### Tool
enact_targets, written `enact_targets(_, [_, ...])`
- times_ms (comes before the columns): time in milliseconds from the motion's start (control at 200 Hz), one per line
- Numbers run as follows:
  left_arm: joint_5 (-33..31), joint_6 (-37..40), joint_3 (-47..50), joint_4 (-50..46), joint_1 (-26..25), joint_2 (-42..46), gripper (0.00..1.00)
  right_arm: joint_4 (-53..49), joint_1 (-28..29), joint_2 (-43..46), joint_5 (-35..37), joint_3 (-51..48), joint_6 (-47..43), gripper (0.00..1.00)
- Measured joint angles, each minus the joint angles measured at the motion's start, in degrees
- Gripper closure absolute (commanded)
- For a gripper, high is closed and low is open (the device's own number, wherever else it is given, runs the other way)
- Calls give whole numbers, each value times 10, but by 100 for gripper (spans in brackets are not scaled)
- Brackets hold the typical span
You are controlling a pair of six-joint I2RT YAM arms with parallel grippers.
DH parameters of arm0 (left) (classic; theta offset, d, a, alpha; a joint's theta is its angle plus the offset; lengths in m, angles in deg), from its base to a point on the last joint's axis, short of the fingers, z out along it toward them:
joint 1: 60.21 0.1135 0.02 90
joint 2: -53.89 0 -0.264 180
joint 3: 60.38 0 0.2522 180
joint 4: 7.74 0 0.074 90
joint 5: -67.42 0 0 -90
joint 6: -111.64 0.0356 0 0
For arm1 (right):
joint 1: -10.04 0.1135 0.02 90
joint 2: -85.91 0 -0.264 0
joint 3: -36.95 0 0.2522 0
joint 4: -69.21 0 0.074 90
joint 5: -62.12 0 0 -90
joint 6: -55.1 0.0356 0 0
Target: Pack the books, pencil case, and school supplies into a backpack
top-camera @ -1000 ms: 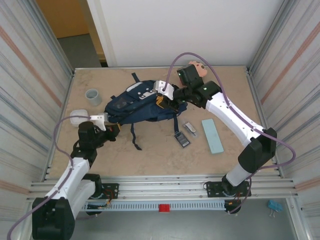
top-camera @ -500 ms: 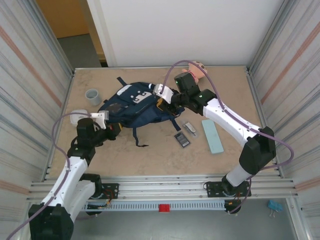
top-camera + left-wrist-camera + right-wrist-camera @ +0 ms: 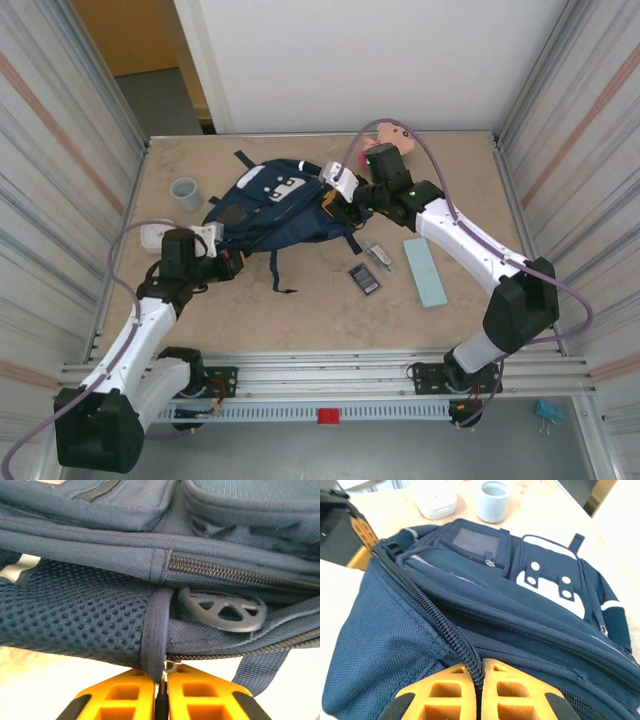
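Observation:
The metal zip pull is pinched in my left gripper, so next I should keep it shut and draw the zip pull (image 3: 172,666) along toward my right gripper.
The dark navy backpack (image 3: 275,212) lies at the table's middle left, white patches up. My left gripper (image 3: 232,265) is at its near left corner, shut on a thin navy strap (image 3: 156,630) and a metal zip pull beside the mesh back panel (image 3: 75,615). My right gripper (image 3: 332,203) holds the right end, its orange fingers (image 3: 447,690) shut on the zip edge (image 3: 432,612) of the backpack (image 3: 520,595). The pale teal pencil case (image 3: 425,271), the dark calculator (image 3: 364,278) and the clear-grey oblong (image 3: 379,256) lie on the table right of the backpack. The books are out of view.
A grey cup (image 3: 185,193) stands left of the backpack, and a white object (image 3: 153,235) lies by my left arm. A pink plush toy (image 3: 393,135) sits at the back. Metal walls close in both sides. A grey buckle (image 3: 222,610) hangs from the backpack.
The backpack has shifted only slightly. My right gripper shifted slightly right and back with it. My left gripper barely moved at the near corner.

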Motion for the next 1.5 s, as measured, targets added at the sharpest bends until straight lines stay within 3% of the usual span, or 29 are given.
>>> enact_targets(70, [5, -1, 13, 27, 0, 0, 72, 2, 1, 7, -6, 0, 0, 100])
enact_targets(155, [11, 3, 24, 64, 0, 0, 74, 3, 0, 12, -14, 0, 0, 100])
enact_targets(311, [8, 3, 44, 106, 0, -1, 100, 0, -5, 12, -23, 0, 0, 100])
enact_targets(571, [13, 11, 52, 133, -12, 16, 100, 3, -6, 12, -9, 0, 17, 100])
enact_targets(837, [31, 12, -13, 68, -63, 30, 100, 75, 30, 24, 49, -78, 47, 100])
enact_targets(1042, [44, 13, -92, -19, -115, -27, 100, 135, 57, 24, 91, -138, 88, 100])
enact_targets(1333, [88, 6, -170, -68, -196, -113, 100, 212, 93, 23, 121, -178, 128, 100])
enact_targets(1443, [80, 12, -190, -92, -211, -125, 79, 223, 89, 23, 99, -188, 128, 100])
enact_targets(1498, [75, 31, -198, -104, -216, -120, 62, 223, 79, 23, 68, -188, 125, 100])
